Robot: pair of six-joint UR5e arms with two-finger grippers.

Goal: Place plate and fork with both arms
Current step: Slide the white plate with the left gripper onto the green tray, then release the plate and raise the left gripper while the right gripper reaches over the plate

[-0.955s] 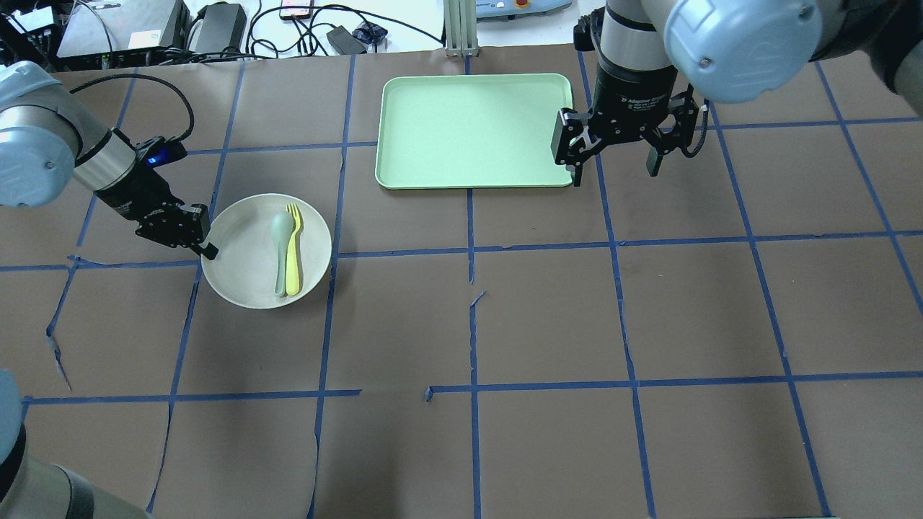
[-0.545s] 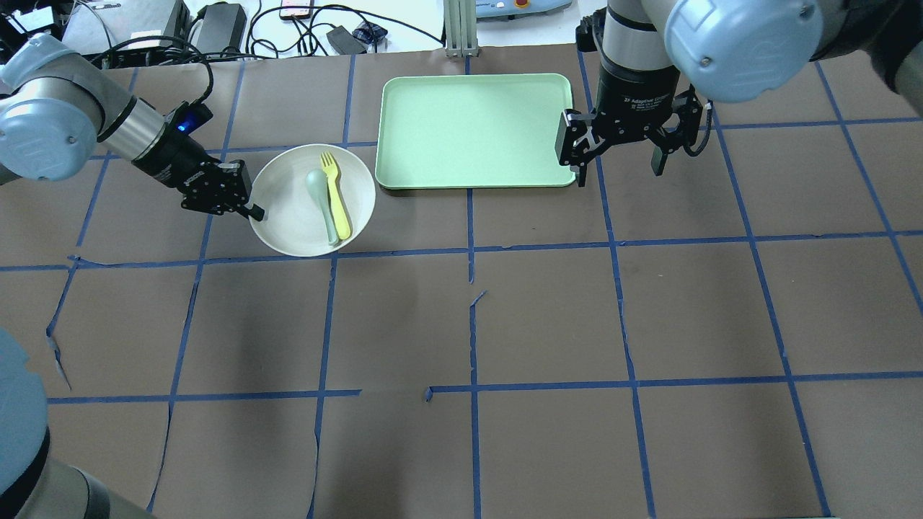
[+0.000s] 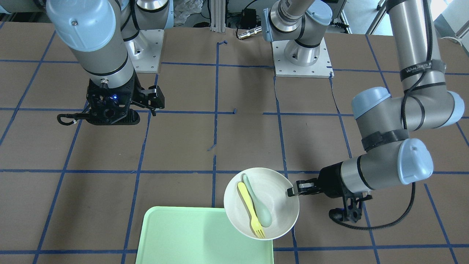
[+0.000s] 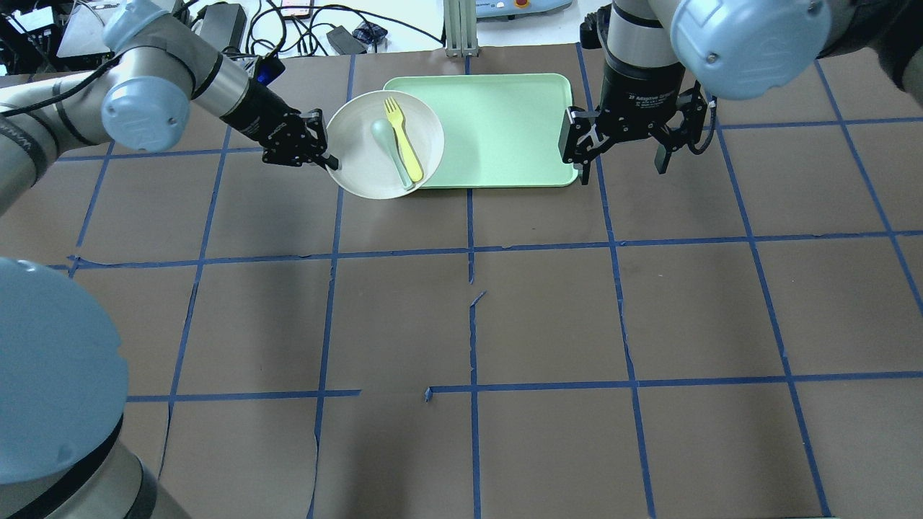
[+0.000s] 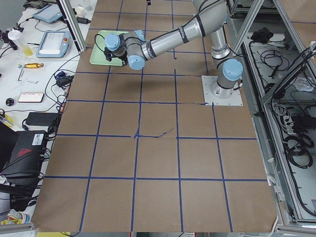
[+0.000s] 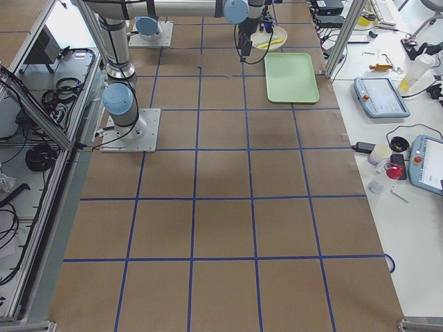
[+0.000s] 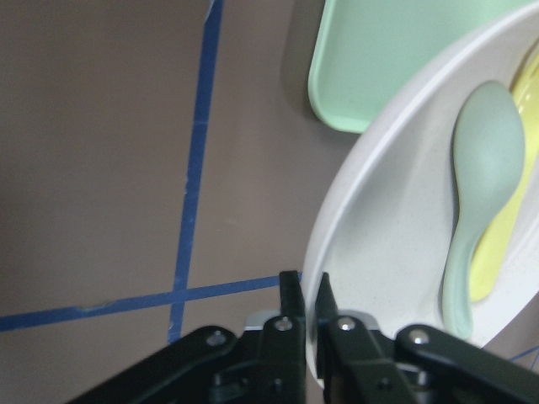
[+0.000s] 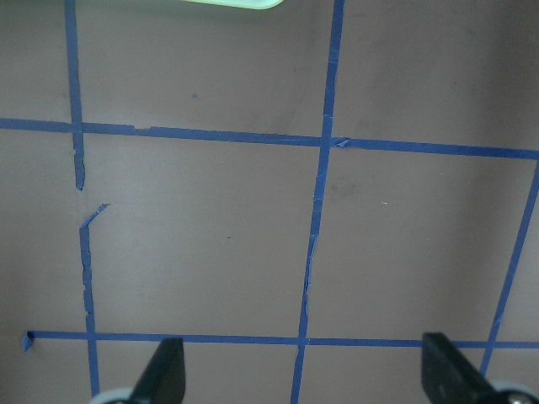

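Note:
The off-white plate, with fork and spoon aboard, will be let go by my left gripper in the middle of the mint-green tray (image 3: 205, 248).
The off-white plate (image 4: 357, 155) is held by its left rim in my left gripper (image 4: 328, 162), which is shut on it. The plate hangs partly over the left edge of the mint-green tray (image 4: 497, 130). The yellow fork (image 4: 402, 148) lies in the plate beside a grey-green spoon (image 4: 386, 148). The left wrist view shows the fingers (image 7: 290, 307) pinching the plate's rim (image 7: 337, 244). In the front view the plate (image 3: 280, 205) overlaps the tray's corner (image 3: 190, 238). My right gripper (image 4: 619, 166) is open and empty at the tray's right edge.
Brown paper with blue tape lines (image 4: 472, 249) covers the table. Cables and power bricks (image 4: 216, 21) lie beyond its far edge. A metal post (image 4: 459, 29) stands behind the tray. The right wrist view shows only bare table between the open fingertips (image 8: 164, 370).
My left gripper has carried the plate with fork and spoon from the table's left up and to the right, onto the tray's left edge. The right gripper has barely moved.

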